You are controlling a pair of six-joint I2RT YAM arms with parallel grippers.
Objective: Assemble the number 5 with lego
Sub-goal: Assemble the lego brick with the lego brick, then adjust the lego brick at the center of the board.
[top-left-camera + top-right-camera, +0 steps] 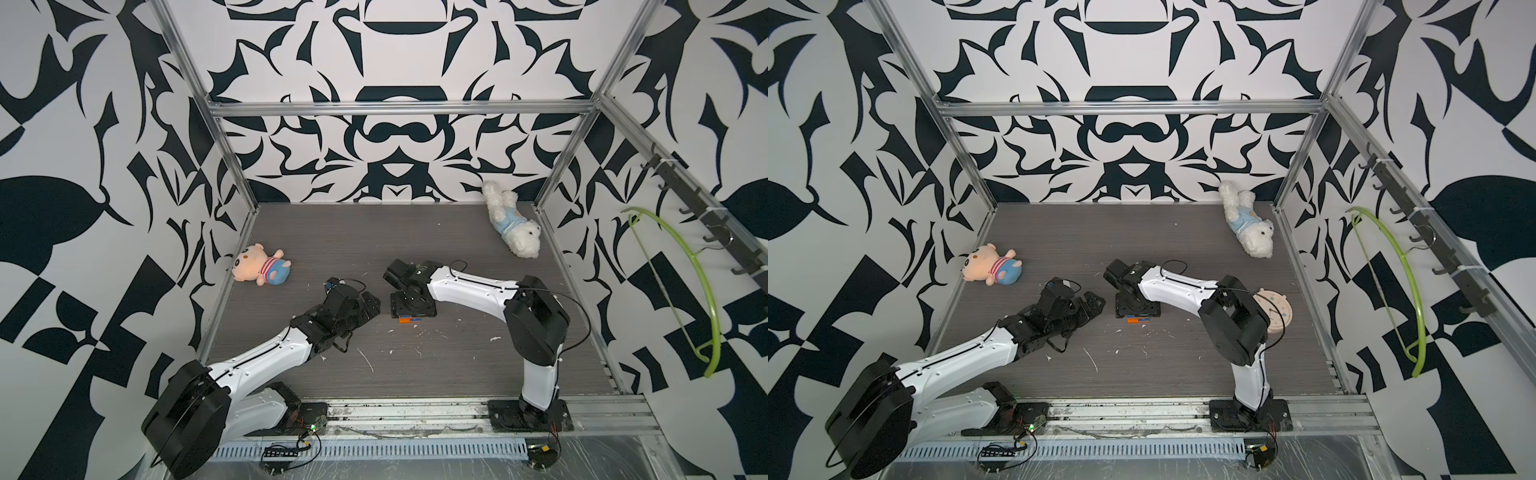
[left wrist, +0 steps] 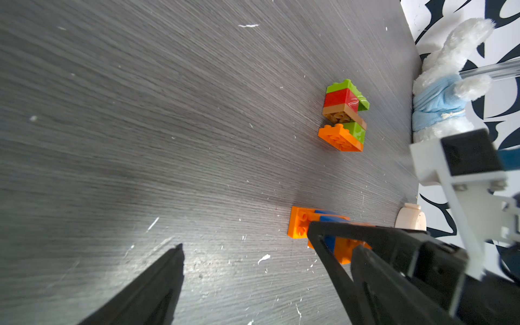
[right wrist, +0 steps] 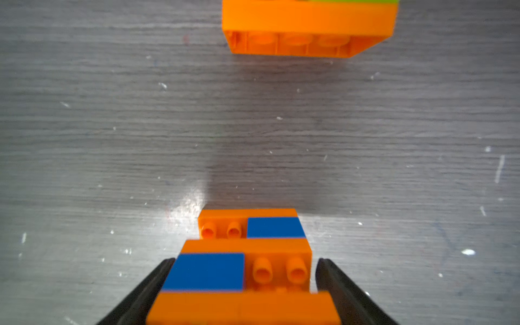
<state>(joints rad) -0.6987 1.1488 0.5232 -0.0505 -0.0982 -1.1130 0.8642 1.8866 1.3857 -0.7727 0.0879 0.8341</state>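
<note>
Next, I open my right gripper, now spanning the standing orange and blue lego piece's long side, take its narrow end [image 3: 320, 304] and tip it over.
A stacked orange and blue lego piece [image 3: 247, 247] stands upright on the dark table, studs up, and shows in both top views [image 1: 409, 319] [image 1: 1138, 320]. My right gripper [image 3: 244, 260] points straight down over it, open. One finger stands on each side of the piece, with a thin gap showing at the orange side. A second lego cluster [image 2: 343, 115] of lime green, red, tan and orange lies a little farther back; its orange brick [image 3: 309, 28] shows in the right wrist view. My left gripper [image 2: 244, 236] is wide open and empty, low over the table just left of the orange and blue piece [image 2: 301, 225].
A pink pig plush [image 1: 262, 270] lies by the left wall. A white dog plush [image 1: 513, 224] lies at the back right. A pale round dish [image 1: 1275, 309] sits behind the right arm's elbow. A green hanger [image 1: 685, 291] hangs on the right wall rack.
</note>
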